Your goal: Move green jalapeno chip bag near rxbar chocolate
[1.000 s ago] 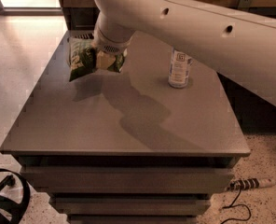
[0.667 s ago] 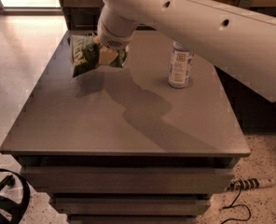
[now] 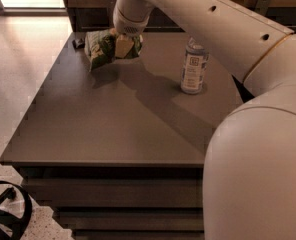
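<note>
Next, my gripper lets go of the green jalapeno chip bag beside the rxbar chocolate, at the table's far edge [image 3: 119,43] by the wooden cabinet. The bag is now held just above the table.
My gripper [image 3: 123,46] is shut on the green jalapeno chip bag [image 3: 101,48] and holds it just above the far left part of the table [image 3: 113,124]. The bag is crinkled, green with pale lettering, and hangs to the left of the fingers. The rxbar chocolate [image 3: 79,43] is a small dark oblong lying at the table's far left corner, just left of the bag. My white arm reaches in from the right and covers the right side of the view.
A clear plastic bottle [image 3: 193,67] with a white label stands upright at the right middle of the table. A wooden cabinet runs behind the table. A black wheeled object [image 3: 5,214] sits on the floor at the lower left.
My gripper has carried the bag farther back and to the right. The camera view has not shifted, and the small dark bar now shows.
</note>
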{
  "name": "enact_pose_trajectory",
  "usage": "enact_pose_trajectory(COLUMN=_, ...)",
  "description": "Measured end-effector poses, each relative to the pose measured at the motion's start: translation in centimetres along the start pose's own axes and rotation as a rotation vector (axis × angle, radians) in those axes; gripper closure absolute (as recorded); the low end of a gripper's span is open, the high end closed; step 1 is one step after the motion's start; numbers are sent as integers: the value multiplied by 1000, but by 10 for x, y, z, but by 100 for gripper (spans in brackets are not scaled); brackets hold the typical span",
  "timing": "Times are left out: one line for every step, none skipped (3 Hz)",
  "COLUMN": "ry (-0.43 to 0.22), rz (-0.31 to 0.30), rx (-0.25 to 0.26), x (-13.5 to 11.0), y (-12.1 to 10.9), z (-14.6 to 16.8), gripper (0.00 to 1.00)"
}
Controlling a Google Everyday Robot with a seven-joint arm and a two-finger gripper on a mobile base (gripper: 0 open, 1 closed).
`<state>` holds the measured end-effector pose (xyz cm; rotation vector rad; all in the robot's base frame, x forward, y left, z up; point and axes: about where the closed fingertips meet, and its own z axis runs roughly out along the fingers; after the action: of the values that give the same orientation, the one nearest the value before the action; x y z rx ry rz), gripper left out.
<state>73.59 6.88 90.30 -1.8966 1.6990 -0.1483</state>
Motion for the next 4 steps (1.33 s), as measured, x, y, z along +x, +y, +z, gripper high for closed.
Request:
enact_pose_trajectory(ry=22, rz=9, rx=6, x=14, y=-25, z=8, gripper=100)
enact_pose_trajectory(ry=39, rz=24, rx=17, x=26, y=-45, z=15, gripper=100)
enact_pose_trajectory(ry=61, rz=40, rx=32, x=34, y=-60, z=24, gripper=100)
enact_pose_trajectory(ry=79, rz=76, rx=60, x=44, y=-74, z=36, gripper=100)
